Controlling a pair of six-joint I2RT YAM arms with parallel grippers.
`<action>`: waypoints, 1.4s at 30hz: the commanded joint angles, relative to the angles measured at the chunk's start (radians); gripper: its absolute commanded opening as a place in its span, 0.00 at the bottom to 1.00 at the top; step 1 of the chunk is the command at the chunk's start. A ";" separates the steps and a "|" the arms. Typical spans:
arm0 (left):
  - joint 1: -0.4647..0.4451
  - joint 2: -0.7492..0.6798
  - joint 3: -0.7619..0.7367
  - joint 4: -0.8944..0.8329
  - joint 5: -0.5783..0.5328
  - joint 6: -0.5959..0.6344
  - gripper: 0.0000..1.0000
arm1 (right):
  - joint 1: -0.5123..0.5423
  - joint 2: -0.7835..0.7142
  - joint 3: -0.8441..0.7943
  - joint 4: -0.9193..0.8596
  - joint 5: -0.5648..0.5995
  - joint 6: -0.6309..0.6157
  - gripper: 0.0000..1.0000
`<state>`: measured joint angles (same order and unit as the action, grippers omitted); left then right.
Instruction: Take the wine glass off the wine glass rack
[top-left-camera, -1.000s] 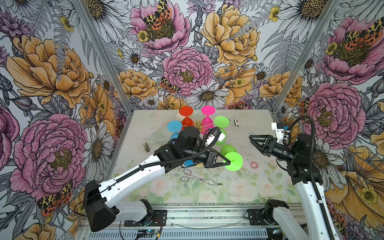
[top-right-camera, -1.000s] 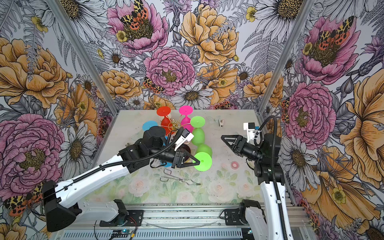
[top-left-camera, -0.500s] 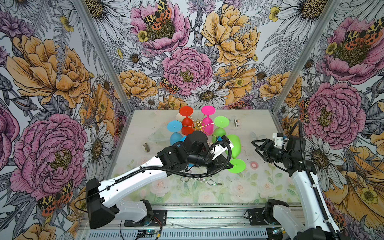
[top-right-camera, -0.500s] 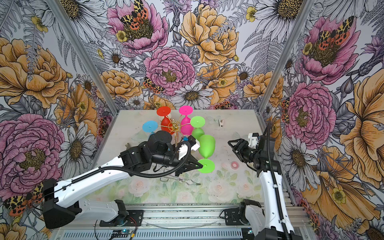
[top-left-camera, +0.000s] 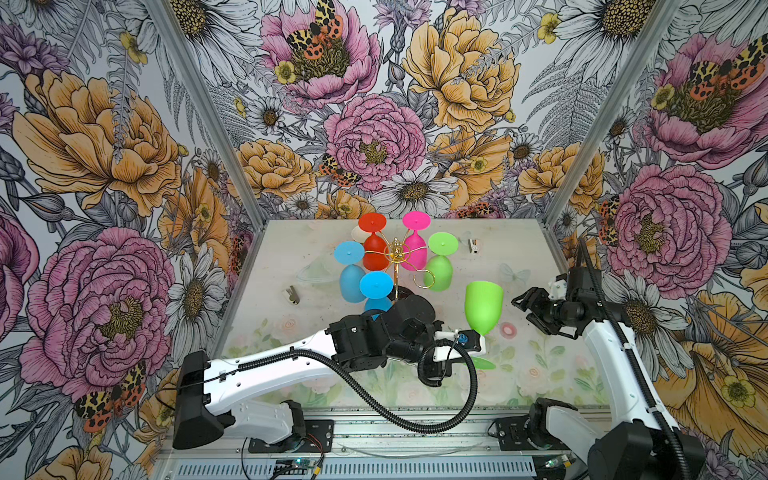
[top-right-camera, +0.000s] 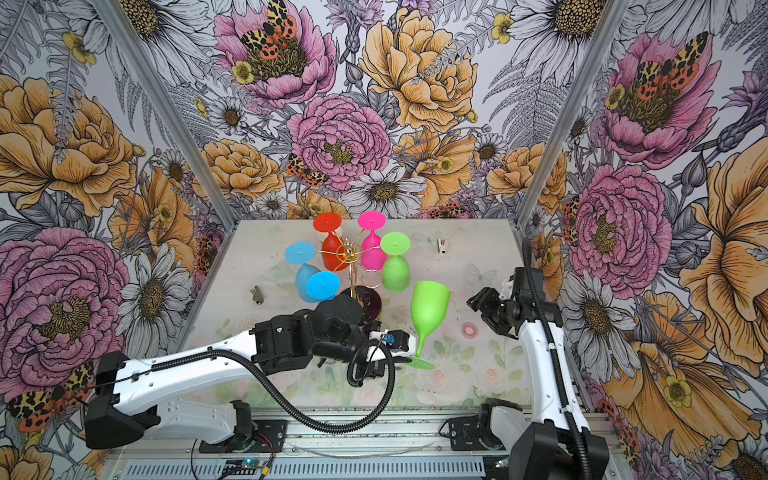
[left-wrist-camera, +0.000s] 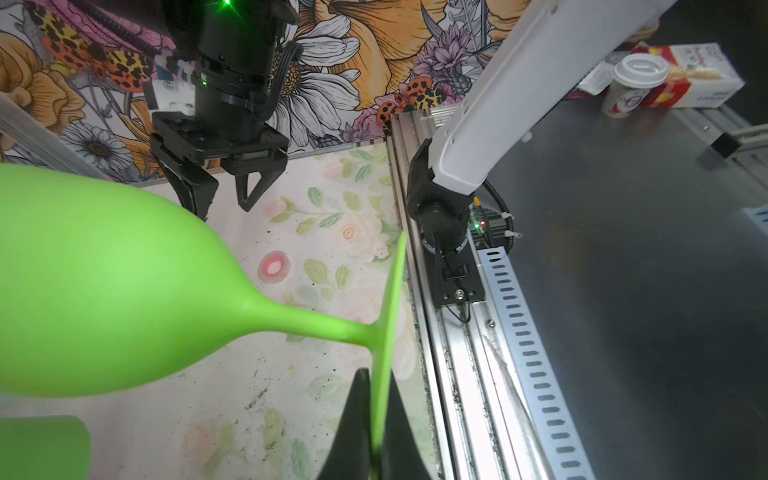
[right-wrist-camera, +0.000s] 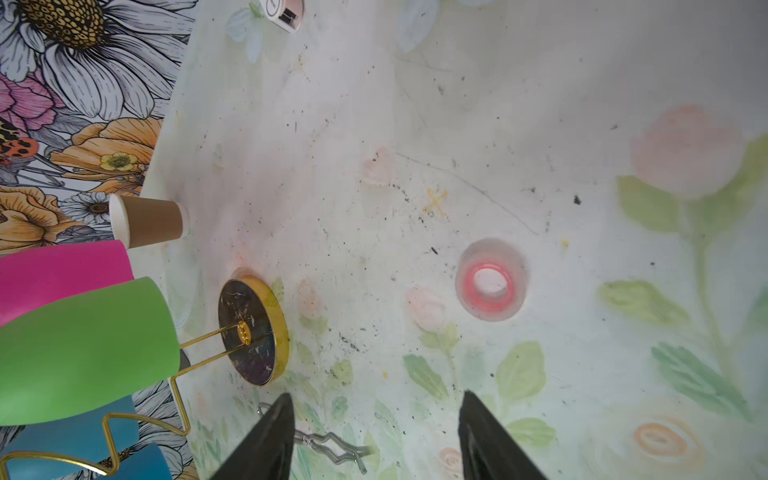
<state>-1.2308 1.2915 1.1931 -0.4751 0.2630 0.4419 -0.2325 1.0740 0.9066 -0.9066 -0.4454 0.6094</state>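
Observation:
My right gripper will take the green wine glass that my left gripper holds, gripping it on the bowl's rim (top-left-camera: 501, 288) nearest my right gripper.
My left gripper (left-wrist-camera: 377, 384) is shut on the flat foot of a green wine glass (left-wrist-camera: 99, 286). In both top views the glass (top-left-camera: 483, 305) (top-right-camera: 429, 307) is off the rack, bowl up and slightly tilted, right of and nearer than the rack's base. The left gripper (top-left-camera: 473, 359) (top-right-camera: 409, 360) is mostly hidden under its wrist. The gold wire wine glass rack (top-left-camera: 397, 254) (top-right-camera: 348, 251) (right-wrist-camera: 253, 332) has red, pink, green and two blue glasses hanging upside down. My right gripper (top-left-camera: 525, 311) (top-right-camera: 478, 311) (right-wrist-camera: 376, 397) (left-wrist-camera: 224, 195) is open and empty, just right of the glass's bowl.
Steel wire tongs (right-wrist-camera: 332, 446) lie on the table near the front. A pink ring (top-left-camera: 507, 330) (right-wrist-camera: 490, 284) lies between the glass and the right arm. A brown paper cup (right-wrist-camera: 145, 222) lies behind the rack. Small clips (top-left-camera: 293, 295) (top-left-camera: 473, 245) lie left and far right.
My left gripper has turned the green glass from foot-up to bowl-up and carried it right, away from the rack. My right gripper has drawn back and lowered toward the right wall.

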 joint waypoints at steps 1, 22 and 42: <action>-0.029 0.002 -0.031 0.020 -0.174 0.165 0.00 | 0.008 0.018 0.080 -0.043 0.012 -0.049 0.63; -0.134 0.023 -0.394 0.472 -0.717 0.767 0.00 | 0.191 0.131 0.469 -0.289 -0.133 -0.059 0.59; -0.128 0.118 -0.517 0.836 -0.887 0.996 0.00 | 0.373 0.203 0.615 -0.494 -0.082 -0.142 0.44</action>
<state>-1.3602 1.4097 0.6842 0.2825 -0.5838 1.4124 0.1345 1.2732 1.4868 -1.3678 -0.5507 0.4973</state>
